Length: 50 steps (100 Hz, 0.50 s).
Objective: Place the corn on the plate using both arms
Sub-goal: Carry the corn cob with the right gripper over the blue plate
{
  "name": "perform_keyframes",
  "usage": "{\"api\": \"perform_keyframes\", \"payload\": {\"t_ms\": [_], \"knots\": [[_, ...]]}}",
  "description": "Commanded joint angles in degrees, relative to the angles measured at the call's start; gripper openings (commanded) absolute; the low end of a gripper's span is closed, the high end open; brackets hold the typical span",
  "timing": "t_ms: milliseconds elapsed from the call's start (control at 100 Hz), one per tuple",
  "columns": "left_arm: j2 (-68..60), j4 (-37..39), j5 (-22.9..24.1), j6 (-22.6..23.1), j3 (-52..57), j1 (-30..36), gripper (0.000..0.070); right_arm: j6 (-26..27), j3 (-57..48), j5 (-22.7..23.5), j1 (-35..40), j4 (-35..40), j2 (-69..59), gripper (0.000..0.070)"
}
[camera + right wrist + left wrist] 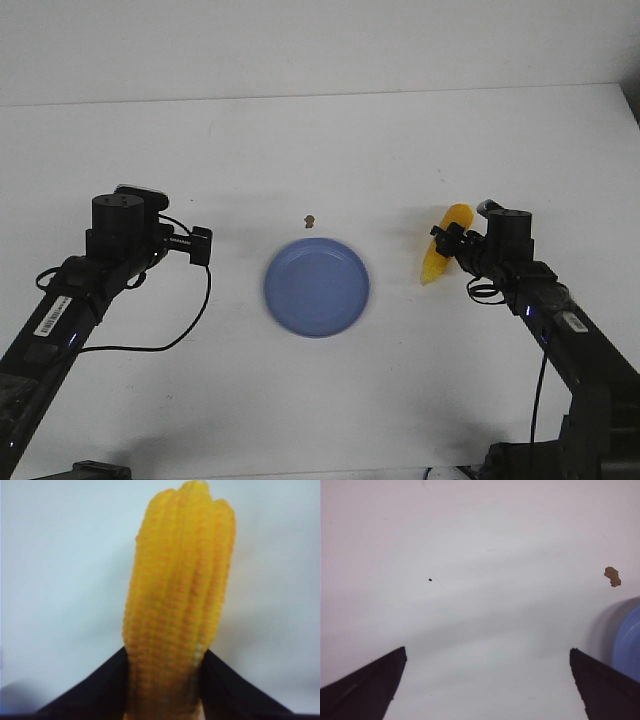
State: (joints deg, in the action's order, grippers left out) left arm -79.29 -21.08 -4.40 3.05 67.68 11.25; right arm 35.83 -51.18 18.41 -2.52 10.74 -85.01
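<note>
My right gripper is to release the corn on the middle of the blue-lavender plate (317, 284), with the blunt end of the corn pointing toward the brown crumb.
The yellow-orange corn (437, 262) is to the right of the blue-lavender plate (316, 287), apart from it, with its pointed end toward me. My right gripper (447, 243) is shut on the corn around its middle. In the right wrist view the cob (180, 580) fills the gap between the two black fingers (105, 685). My left arm (120, 228) is to the left of the plate. My left gripper (487, 652) is open and empty over bare table, with the plate's rim (630, 640) beside one finger.
A small brown crumb (310, 219) lies on the white table just beyond the plate; it also shows in the left wrist view (612, 576). A tiny dark speck (430, 579) lies on the table ahead of the left gripper. Black cables hang by both arms.
</note>
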Motion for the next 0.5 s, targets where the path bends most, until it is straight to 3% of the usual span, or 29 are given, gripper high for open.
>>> {"api": "perform_keyframes", "payload": {"t_ms": [0, 70, 210, 490], "knots": [[-0.81, 0.11, -0.11, -0.31, 0.63, 0.07, 0.0700, -1.99, -0.70, 3.93, 1.57, -0.68, 2.69, 0.0178], [-0.81, 0.09, -0.11, -0.31, 0.61, 0.07, 0.0700, -2.32, -0.70, 6.29, 3.56, -0.55, 5.46, 0.0178], [-0.81, 0.11, -0.11, -0.33, 0.61, 0.07, 0.0700, -3.74, -0.70, 6.27, 9.68, -0.42, 9.46, 0.0180], [-0.81, 0.24, -0.11, -0.33, 0.61, 0.07, 0.0700, -4.72, -0.72, -2.97, 23.74, -0.87, 7.45, 0.0215]]}}
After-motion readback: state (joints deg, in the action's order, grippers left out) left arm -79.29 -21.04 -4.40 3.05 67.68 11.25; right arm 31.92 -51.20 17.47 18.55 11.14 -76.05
